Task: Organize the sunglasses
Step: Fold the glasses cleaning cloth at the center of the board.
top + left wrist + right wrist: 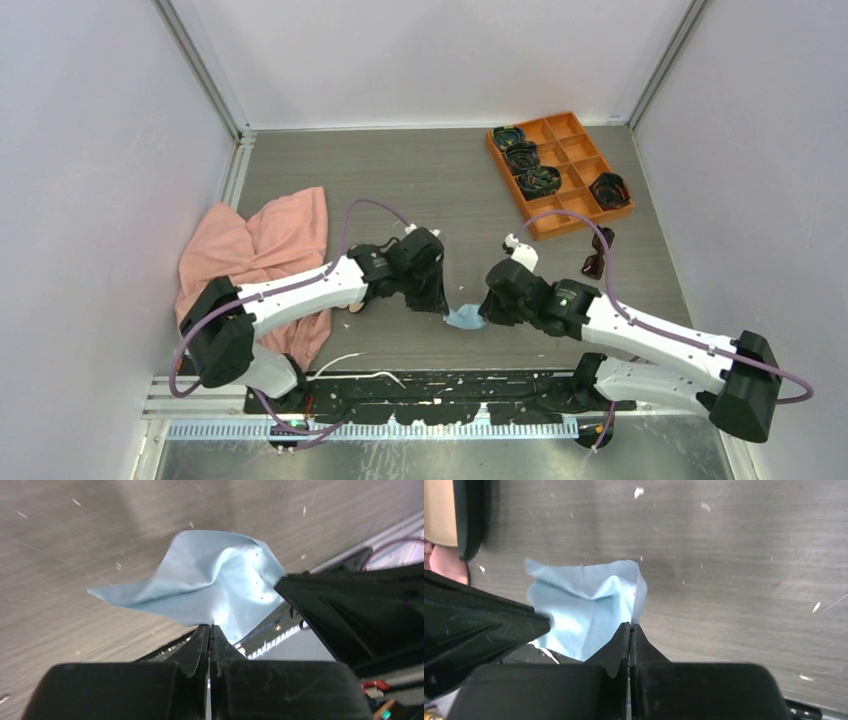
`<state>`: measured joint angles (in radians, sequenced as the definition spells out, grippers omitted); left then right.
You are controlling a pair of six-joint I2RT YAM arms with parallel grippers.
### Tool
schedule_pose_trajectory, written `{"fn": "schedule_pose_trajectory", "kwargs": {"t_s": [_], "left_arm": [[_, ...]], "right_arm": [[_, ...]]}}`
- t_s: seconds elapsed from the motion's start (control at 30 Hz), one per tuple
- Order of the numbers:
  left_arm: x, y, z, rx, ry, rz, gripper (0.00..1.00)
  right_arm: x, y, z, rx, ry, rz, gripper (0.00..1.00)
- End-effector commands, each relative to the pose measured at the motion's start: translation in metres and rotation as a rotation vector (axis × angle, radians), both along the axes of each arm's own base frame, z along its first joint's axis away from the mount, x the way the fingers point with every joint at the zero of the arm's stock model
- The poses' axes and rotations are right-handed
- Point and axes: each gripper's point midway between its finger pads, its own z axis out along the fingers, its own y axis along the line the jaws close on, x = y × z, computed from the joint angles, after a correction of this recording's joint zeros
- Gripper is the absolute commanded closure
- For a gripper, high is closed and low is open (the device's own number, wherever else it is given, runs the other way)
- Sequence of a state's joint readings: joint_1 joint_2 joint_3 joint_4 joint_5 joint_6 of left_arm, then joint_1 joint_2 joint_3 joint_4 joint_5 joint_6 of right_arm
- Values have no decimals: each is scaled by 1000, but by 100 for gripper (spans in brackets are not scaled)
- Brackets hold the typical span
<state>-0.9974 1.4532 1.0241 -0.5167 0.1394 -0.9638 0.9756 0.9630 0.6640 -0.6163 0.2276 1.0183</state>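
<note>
I need to let go with my right gripper, and then the light blue cloth will lie flat on the bare table (480,312) (689,550) under my right gripper's fingertips.
The sunglasses (598,255), a small dark folded pair, lie on the table just below the orange tray, beyond my right arm and apart from both grippers. Between the grippers, low over the table, hangs a light blue cloth (464,319) (210,580) (584,605). My left gripper (444,308) (210,626) is shut on one edge of it. The opposite edge is pinched in my right gripper (484,314) (630,625), which is also shut. Each wrist view shows the other gripper's black finger meeting the cloth.
An orange divided tray (572,172) at the back right holds several dark coiled bundles. A pink cloth (262,250) lies crumpled on the left. A black case with tan lining (446,515) shows at the upper left of the right wrist view. Walls close in three sides.
</note>
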Motion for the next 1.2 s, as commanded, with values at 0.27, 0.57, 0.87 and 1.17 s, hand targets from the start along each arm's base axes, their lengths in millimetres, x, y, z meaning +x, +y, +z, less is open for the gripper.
{"fn": "schedule_pose_trajectory", "kwargs": {"t_s": [0.27, 0.57, 0.87, 1.17], "left_arm": [[138, -6, 83, -113, -120, -30, 99], [142, 15, 75, -48, -199, -40, 100], [53, 28, -35, -18, 59, -24, 72], [58, 40, 2, 62, -27, -21, 51]], "right_arm": [[142, 15, 100, -20, -228, -91, 100], [134, 2, 75, -92, -187, -103, 99], [39, -23, -43, -99, 75, -96, 77], [46, -55, -10, -230, -23, -124, 33]]}}
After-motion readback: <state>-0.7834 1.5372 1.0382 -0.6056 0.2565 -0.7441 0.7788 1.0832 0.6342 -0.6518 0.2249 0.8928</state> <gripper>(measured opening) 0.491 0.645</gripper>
